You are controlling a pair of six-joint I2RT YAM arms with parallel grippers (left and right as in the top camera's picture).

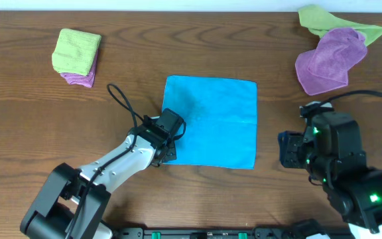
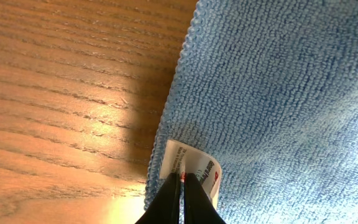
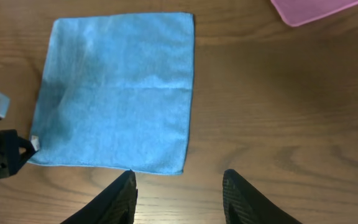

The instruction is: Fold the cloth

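Note:
My left gripper's shut fingers are over the white care label, short of the cloth's near corner; I need to open, pinch that corner (image 3: 32,162), then fold.
A blue cloth (image 1: 214,119) lies flat in the middle of the table. It also shows in the left wrist view (image 2: 278,93) and the right wrist view (image 3: 117,87). My left gripper (image 1: 166,147) is at the cloth's near left corner. Its jaws (image 2: 182,186) are shut over the cloth, just inside the edge, at the white care label (image 2: 197,171). My right gripper (image 1: 290,149) hovers to the right of the cloth, near its near right corner. Its fingers (image 3: 179,193) are open and empty above bare wood.
A folded green cloth on a folded purple one (image 1: 77,56) sits at the far left. A loose purple cloth (image 1: 327,61) and a green cloth (image 1: 323,20) lie at the far right. The purple one's edge shows in the right wrist view (image 3: 309,9).

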